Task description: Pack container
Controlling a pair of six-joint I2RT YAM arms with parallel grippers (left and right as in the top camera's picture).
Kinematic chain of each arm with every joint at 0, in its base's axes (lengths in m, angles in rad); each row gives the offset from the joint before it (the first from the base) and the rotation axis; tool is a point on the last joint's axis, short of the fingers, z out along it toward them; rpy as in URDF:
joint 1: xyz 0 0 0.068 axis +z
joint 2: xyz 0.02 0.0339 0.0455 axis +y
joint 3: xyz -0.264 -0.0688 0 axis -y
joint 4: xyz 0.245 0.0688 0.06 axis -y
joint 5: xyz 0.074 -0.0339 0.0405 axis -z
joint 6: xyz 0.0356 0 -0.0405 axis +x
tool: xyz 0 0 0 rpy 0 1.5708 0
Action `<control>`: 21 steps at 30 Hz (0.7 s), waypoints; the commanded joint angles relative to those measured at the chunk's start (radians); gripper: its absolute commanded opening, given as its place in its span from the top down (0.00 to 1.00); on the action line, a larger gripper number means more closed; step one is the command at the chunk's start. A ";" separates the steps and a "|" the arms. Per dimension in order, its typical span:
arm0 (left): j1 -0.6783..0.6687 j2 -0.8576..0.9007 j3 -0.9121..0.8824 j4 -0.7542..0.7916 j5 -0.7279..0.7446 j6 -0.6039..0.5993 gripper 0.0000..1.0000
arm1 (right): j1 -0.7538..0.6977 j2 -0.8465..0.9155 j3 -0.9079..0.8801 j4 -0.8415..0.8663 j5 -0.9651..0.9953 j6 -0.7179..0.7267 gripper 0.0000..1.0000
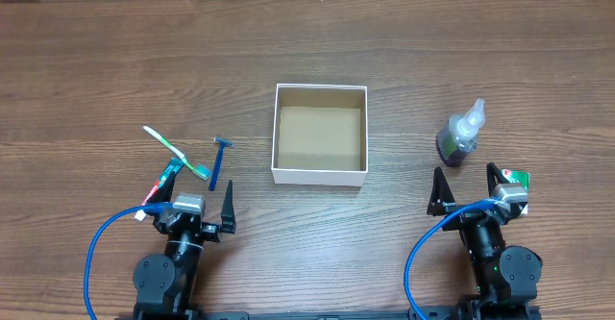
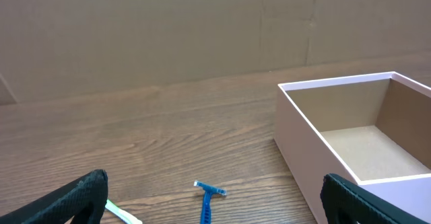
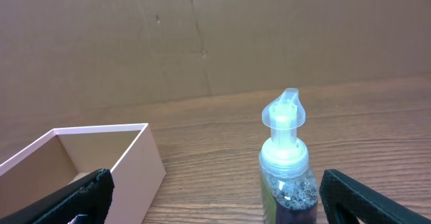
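Note:
The spray bottle's clear cap (image 1: 467, 128) (image 3: 285, 157) is just above the dark liquid. My right gripper goes there next and closes on it.
The container (image 1: 319, 172), a square lidless box with white walls and brown inside, sits mid-table and holds nothing; it shows in the left wrist view (image 2: 304, 153) and right wrist view (image 3: 138, 163). A blue razor (image 1: 218, 162) (image 2: 208, 200) and a green-white toothbrush (image 1: 175, 151) lie left of it. A clear spray bottle (image 1: 460, 135) (image 3: 288, 167) with dark liquid stands right of it. My left gripper (image 1: 200, 194) (image 2: 215, 200) is open and empty, just in front of the razor. My right gripper (image 1: 467, 182) (image 3: 215, 194) is open and empty, just in front of the bottle.
A small tube with red, white and blue print (image 1: 159, 185) lies by the left gripper. A green and white packet (image 1: 519, 178) lies beside the right gripper. A cardboard wall (image 2: 168, 29) stands behind the wooden table (image 1: 404, 70).

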 commanded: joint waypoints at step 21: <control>0.005 0.057 0.343 -0.334 0.019 -0.149 0.00 | -0.003 0.159 0.239 -0.168 -0.005 0.090 0.00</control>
